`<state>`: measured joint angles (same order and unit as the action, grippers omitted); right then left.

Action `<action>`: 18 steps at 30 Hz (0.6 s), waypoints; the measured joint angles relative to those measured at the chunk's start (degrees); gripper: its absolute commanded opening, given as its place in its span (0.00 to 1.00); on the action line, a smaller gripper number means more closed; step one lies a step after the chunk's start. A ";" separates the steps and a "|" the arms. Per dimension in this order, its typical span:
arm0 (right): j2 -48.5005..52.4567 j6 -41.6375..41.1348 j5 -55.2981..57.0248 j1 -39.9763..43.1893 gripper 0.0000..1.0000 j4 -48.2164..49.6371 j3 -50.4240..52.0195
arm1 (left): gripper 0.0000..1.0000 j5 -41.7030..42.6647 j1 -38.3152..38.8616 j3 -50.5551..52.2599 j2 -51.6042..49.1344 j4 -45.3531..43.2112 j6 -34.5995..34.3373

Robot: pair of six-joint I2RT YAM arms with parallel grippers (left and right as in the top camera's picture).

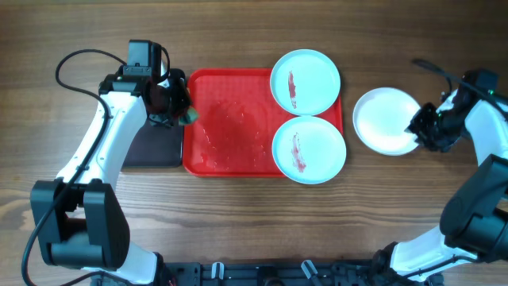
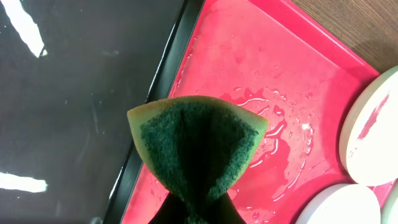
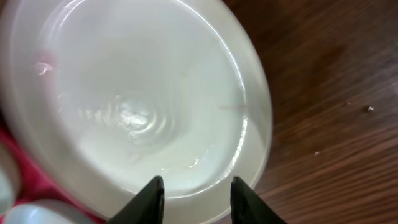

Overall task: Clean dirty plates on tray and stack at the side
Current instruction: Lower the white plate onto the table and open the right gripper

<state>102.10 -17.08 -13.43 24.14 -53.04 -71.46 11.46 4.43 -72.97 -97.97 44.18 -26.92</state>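
The front pale blue plate is next for my right gripper, which should go to it and close on its rim (image 1: 344, 154) facing the white plate.
The red tray (image 1: 230, 127) lies mid-table, wet in the middle. Two pale blue plates with red smears sit on its right part, one at the back (image 1: 305, 82) and one at the front (image 1: 309, 149). The white plate (image 1: 386, 119) lies on the wood right of the tray; it fills the right wrist view (image 3: 130, 99). My right gripper (image 1: 421, 127) is open over that plate's right rim, its fingertips (image 3: 194, 193) apart above it. My left gripper (image 1: 178, 107) is shut on a green sponge (image 2: 198, 149) over the tray's left edge (image 2: 249, 68).
A smaller black tray (image 1: 155, 143) lies against the red tray's left side, also seen in the left wrist view (image 2: 81, 93). Black cables run over the wood at far left and far right.
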 measured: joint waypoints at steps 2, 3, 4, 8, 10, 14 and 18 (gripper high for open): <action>-0.46 0.92 -1.07 -1.11 0.36 -2.14 -2.12 | 0.04 0.00 0.00 0.00 0.00 0.02 -0.02; -1.16 1.29 -1.57 -2.14 0.38 -3.15 -2.97 | 0.04 0.00 0.00 0.00 0.00 0.00 0.00; -2.21 1.68 -2.01 -3.45 0.39 -4.28 -3.43 | 0.04 0.00 0.00 0.00 0.00 0.02 0.00; -6.19 3.26 -3.21 -10.32 0.40 -8.11 -3.82 | 0.04 0.00 0.00 0.00 0.00 0.02 0.00; -6.38 3.56 -2.99 -13.53 0.45 -8.96 -3.80 | 0.04 0.00 0.00 0.00 0.00 0.00 0.00; -6.40 3.41 -1.40 -19.71 0.45 -9.01 -1.99 | 0.04 0.00 0.00 0.00 0.00 0.00 0.00; -6.38 2.62 1.22 -23.67 0.45 -7.63 2.19 | 0.04 0.00 0.00 0.00 0.00 0.37 0.00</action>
<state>95.72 -14.46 -12.21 0.47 -60.66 -69.28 11.46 4.43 -72.97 -97.97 44.56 -26.92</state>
